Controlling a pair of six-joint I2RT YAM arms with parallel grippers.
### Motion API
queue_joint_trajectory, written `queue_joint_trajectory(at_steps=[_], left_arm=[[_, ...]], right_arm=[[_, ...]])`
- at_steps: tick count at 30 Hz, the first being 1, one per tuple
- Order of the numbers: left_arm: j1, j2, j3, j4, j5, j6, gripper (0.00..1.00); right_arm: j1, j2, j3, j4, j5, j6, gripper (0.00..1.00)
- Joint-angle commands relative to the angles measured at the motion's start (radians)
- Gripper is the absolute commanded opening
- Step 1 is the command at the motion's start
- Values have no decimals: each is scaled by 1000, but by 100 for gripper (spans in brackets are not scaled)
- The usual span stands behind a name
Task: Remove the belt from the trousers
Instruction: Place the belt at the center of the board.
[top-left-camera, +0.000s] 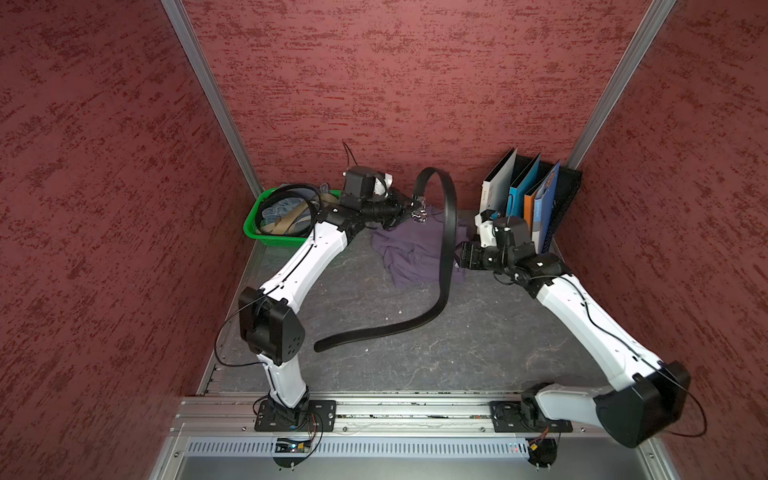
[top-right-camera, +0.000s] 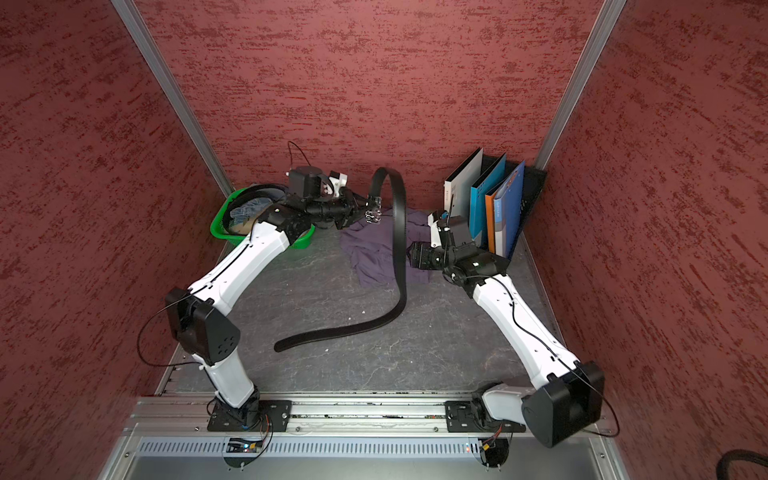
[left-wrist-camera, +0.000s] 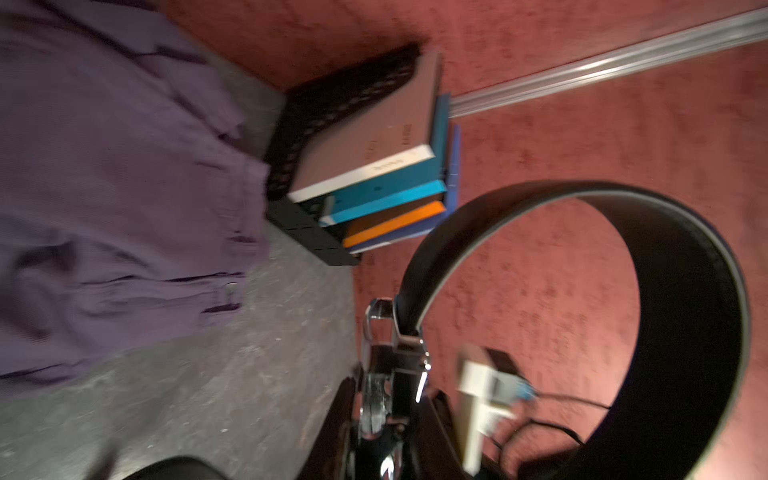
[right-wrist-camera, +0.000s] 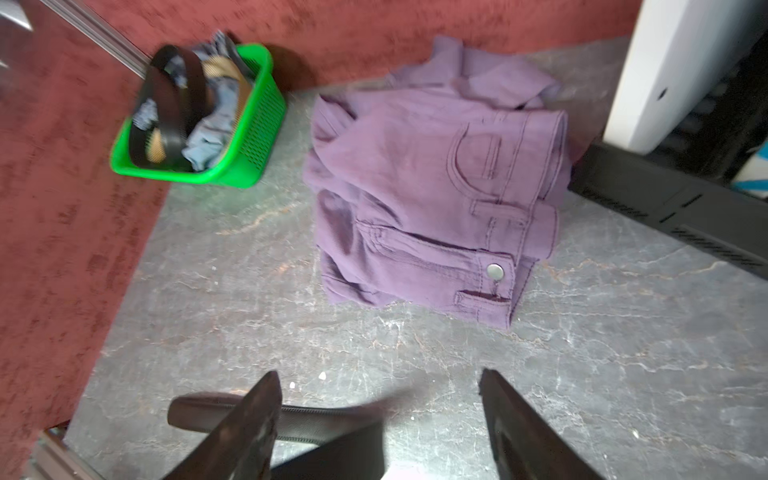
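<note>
I will use my left gripper to lay the buckle end of the black belt down at the purple trousers' edge (top-left-camera: 375, 258) that is nearest the green basket. The buckle end is now raised over the table's back.
My left gripper (top-left-camera: 417, 210) (top-right-camera: 373, 212) is raised over the back of the table, shut on the buckle end of the black belt (top-left-camera: 451, 216) (top-right-camera: 399, 249). From there the strap arches up, drops across the purple trousers (top-left-camera: 407, 249) (top-right-camera: 370, 253), and its tail lies on the table. In the left wrist view the silver buckle (left-wrist-camera: 409, 353) sits at the left gripper (left-wrist-camera: 392, 365), with the belt (left-wrist-camera: 685, 291) looping away. My right gripper (top-left-camera: 461, 255) (right-wrist-camera: 378, 374) is open beside the trousers (right-wrist-camera: 415, 187), nothing between its fingers. Their belt loops show no strap.
A green basket (top-left-camera: 266, 237) (right-wrist-camera: 249, 137) holding other belts and denim stands at the back left. A black rack (top-left-camera: 563, 199) with upright books (top-left-camera: 523, 191) fills the back right corner, close behind my right arm. Red walls enclose three sides.
</note>
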Motion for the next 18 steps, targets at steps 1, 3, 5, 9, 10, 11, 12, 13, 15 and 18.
queue_joint_trajectory(at_steps=[1,3,5,9,10,11,12,13,15,18], left_arm=[[-18,44,82,-254,-231,198,4],[-19,103,146,-412,-316,239,3],[-20,130,151,-493,-361,250,2],[-36,160,90,-537,-382,264,2],[-37,168,65,-537,-374,256,2],[-40,172,28,-513,-348,251,2],[-43,176,0,-493,-329,245,2],[-48,181,-22,-483,-330,239,2],[-56,185,-62,-442,-332,241,2],[-45,201,-111,-355,-328,244,17]], right_arm=[[13,-9,-8,-37,-14,-5,74],[19,-21,-8,-86,6,-8,74],[23,-35,-12,-117,22,-13,74],[22,-23,4,-182,68,-7,74],[24,-24,2,-183,76,-2,74],[24,-31,-7,-170,66,-2,73],[25,-35,-15,-157,57,-2,74],[25,-33,-20,-152,63,2,74],[25,-13,-33,-144,64,-1,74],[29,36,-61,-119,61,10,74]])
